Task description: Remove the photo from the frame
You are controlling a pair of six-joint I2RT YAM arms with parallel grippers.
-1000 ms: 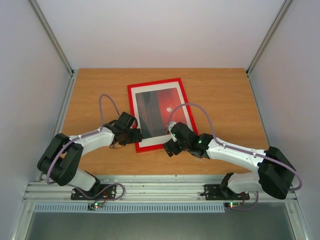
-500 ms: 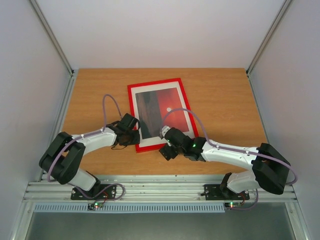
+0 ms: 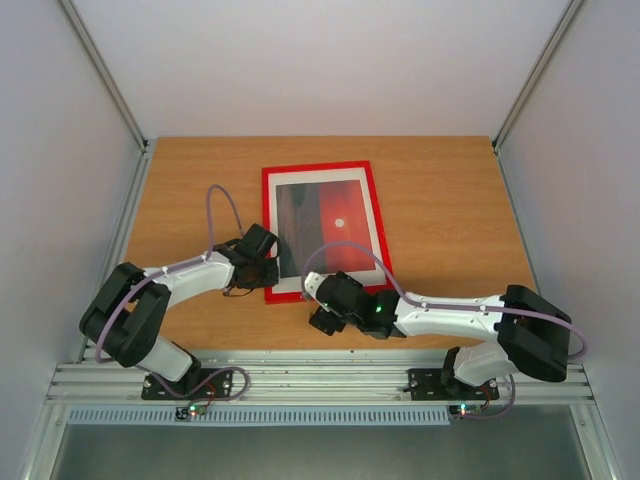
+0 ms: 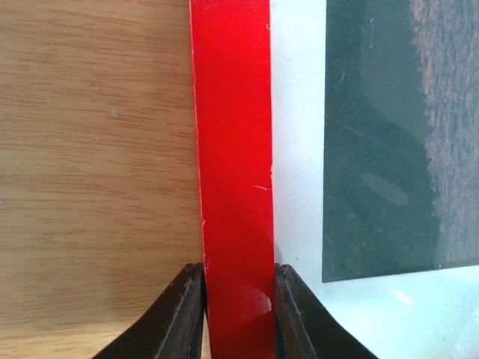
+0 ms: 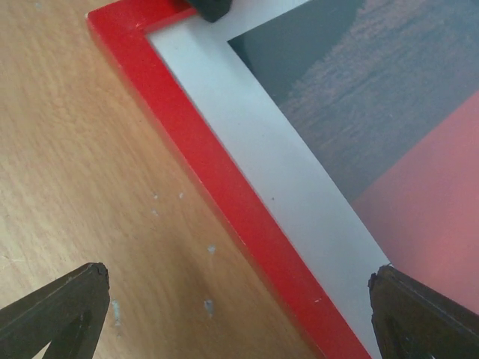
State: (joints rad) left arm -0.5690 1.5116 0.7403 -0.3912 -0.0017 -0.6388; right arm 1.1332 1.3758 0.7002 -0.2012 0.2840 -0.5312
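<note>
The face-up frame's red side is pinched from above by my left gripper, so it should open, come in low and grip the frame's outer edge [image 4: 200, 202] before my right gripper flips the frame.
The red frame [image 3: 315, 168] lies flat on the wooden table with the photo [image 3: 328, 222] inside it, red sky and a small white sun facing up. My left gripper [image 3: 268, 270] is at the frame's left rail near the front corner. In the left wrist view it [image 4: 238, 314] is shut on that red rail [image 4: 232, 149], with the photo's white margin [image 4: 298, 149] just to the right. My right gripper [image 3: 318, 305] hangs over the frame's near edge. In its own view it [image 5: 239, 299] is wide open, straddling the red rail [image 5: 224, 179] and part of the photo [image 5: 404, 149], holding nothing.
Bare wood [image 3: 450, 210] surrounds the frame on all sides. White enclosure walls stand left, right and behind. A metal rail [image 3: 320, 380] with both arm bases runs along the near edge. A purple cable [image 3: 215, 215] loops above the left arm.
My left gripper has shut onto the frame's left rail. The frame has swung slightly, sitting straighter. My right gripper has moved left and nearer, to the frame's front edge, staying open.
</note>
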